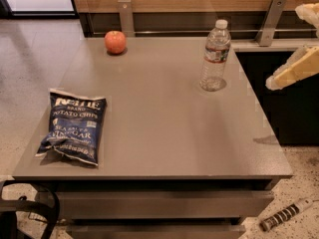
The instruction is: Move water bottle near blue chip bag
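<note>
Next, I grip the middle of the water bottle's body (215, 57), well below its white cap.
The water bottle (215, 57) is clear ribbed plastic with a white cap and stands upright at the back right of the grey table (164, 133). The blue chip bag (73, 126) lies flat near the table's front left corner, far from the bottle. My gripper (284, 46) hovers off the table's right edge, to the right of the bottle and apart from it. Its two cream fingers (294, 68) are spread open and hold nothing.
A red apple (115, 42) sits at the table's back left. A wooden wall with metal brackets (271, 19) runs behind the table. A dark cabinet stands to the right. A striped object (284, 215) lies on the floor at front right.
</note>
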`<act>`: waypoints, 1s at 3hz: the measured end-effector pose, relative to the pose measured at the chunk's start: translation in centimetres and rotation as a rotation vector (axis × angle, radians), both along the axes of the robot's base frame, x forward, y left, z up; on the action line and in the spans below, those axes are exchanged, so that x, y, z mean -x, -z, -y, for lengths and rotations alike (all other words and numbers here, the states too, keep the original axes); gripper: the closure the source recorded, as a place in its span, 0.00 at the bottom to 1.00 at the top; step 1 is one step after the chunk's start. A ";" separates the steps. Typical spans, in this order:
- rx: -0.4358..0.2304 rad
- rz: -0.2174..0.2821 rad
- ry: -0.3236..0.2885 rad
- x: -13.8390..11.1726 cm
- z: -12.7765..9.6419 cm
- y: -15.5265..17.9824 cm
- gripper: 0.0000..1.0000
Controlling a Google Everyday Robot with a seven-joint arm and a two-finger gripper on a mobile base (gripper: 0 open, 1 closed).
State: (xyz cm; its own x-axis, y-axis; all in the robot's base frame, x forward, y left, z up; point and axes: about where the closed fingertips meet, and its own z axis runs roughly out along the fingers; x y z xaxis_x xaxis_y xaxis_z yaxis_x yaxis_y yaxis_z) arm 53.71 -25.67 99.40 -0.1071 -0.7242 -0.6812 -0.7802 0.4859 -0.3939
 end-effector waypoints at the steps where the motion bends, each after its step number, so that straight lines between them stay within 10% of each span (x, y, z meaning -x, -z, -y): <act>1: -0.213 0.059 0.000 -2.8 0.1 0.8 0.00; 3: -0.563 -0.062 -0.008 -6.6 -1.6 3.6 0.00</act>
